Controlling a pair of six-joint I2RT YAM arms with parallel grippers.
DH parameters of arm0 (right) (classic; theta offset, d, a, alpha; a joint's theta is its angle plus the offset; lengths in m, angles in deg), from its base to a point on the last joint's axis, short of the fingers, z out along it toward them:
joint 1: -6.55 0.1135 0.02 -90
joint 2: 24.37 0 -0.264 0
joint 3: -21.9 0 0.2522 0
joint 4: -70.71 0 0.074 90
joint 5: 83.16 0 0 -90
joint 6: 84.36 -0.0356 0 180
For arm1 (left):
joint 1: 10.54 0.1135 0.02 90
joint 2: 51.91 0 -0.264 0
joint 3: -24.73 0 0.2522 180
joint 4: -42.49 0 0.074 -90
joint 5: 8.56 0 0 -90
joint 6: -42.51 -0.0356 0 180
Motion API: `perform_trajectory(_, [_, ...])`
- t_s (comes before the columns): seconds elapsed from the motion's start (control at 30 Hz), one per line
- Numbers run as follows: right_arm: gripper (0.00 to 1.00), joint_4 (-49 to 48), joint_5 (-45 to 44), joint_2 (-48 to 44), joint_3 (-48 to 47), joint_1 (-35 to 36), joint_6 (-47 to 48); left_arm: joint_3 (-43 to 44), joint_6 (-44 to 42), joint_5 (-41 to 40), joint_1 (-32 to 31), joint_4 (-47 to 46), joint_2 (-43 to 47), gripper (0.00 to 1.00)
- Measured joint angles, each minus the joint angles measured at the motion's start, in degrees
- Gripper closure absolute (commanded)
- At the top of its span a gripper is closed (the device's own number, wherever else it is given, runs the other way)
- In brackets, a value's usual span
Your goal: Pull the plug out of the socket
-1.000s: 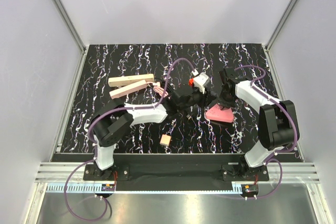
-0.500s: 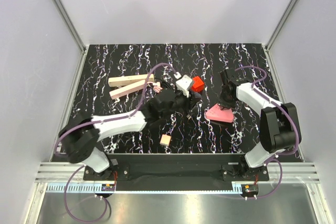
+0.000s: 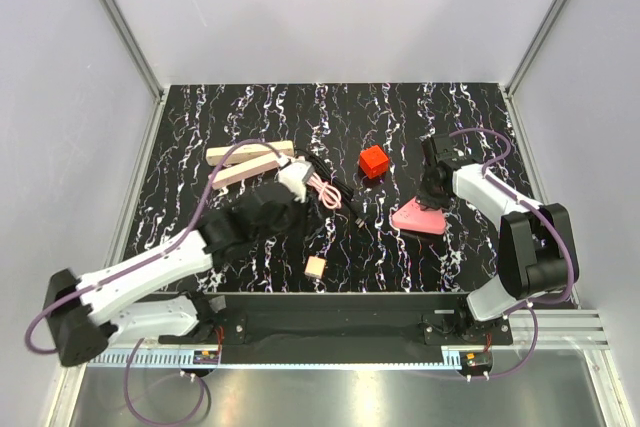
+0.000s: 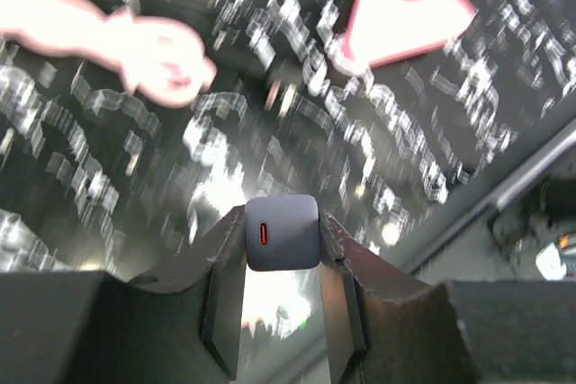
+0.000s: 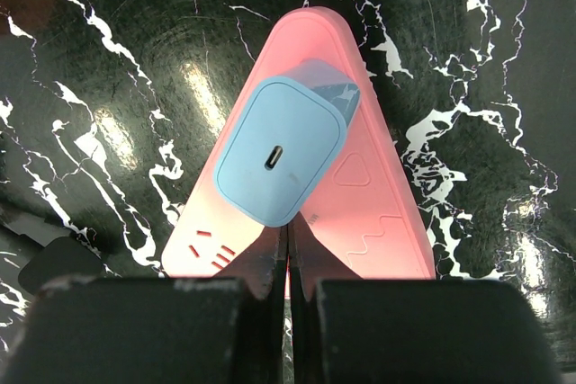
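I will release the plug from my left gripper on the black table (image 3: pixel 293 264) beside the small tan cube, near the front edge.
My left gripper (image 3: pixel 293 175) is shut on the plug (image 4: pixel 292 238), a small dark grey cube with one slot in its face, pinched between both fingers (image 4: pixel 223 276). It hangs in front and to the right of a long cream-beige bar at the back left, with a second like bar (image 3: pixel 245 154) beside it. The plug is clear of the bars. My right gripper (image 5: pixel 288 233) is shut with nothing between its fingers. Its tips rest on a pink triangular block (image 5: pixel 378 213), just below a light-blue block (image 5: pixel 281 152) standing on it.
A red cube (image 3: pixel 373 161) sits mid-table at the back. A pink cable (image 3: pixel 322 190) and a black lead (image 3: pixel 345 202) lie right of the left gripper. A small tan cube (image 3: pixel 315 267) sits near the front edge. The pink block (image 3: pixel 418 215) lies right of centre.
My left arm has swung to the front and left with the plug, from beside the red cube to in front of the right end of the beige bars. The red cube stays on the table. The right arm has barely moved.
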Motion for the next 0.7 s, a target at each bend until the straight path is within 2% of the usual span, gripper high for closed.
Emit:
perform_trajectory(0.13, [1.00, -0.1, 0.2, 0.0, 0.0, 0.1, 0.5, 0.9, 2.0, 0.6, 1.6, 12.7, 5.6, 1.00])
perform_trajectory(0.3, [1.00, -0.3, 0.2, -0.2, 0.2, 0.3, 0.7, 3.9, 3.2, 1.9, 2.3, 24.3, 4.3, 1.00])
perform_trajectory(0.47, [1.00, -0.3, 0.2, -0.2, 0.2, 0.4, 1.1, 4.0, 3.3, 3.3, 3.2, 29.6, -0.9, 1.00])
perform_trajectory(0.7, [1.00, -0.4, 0.2, -0.2, 0.3, 0.4, 1.4, 4.0, 0.3, 7.0, 3.6, 30.9, -11.1, 1.00])
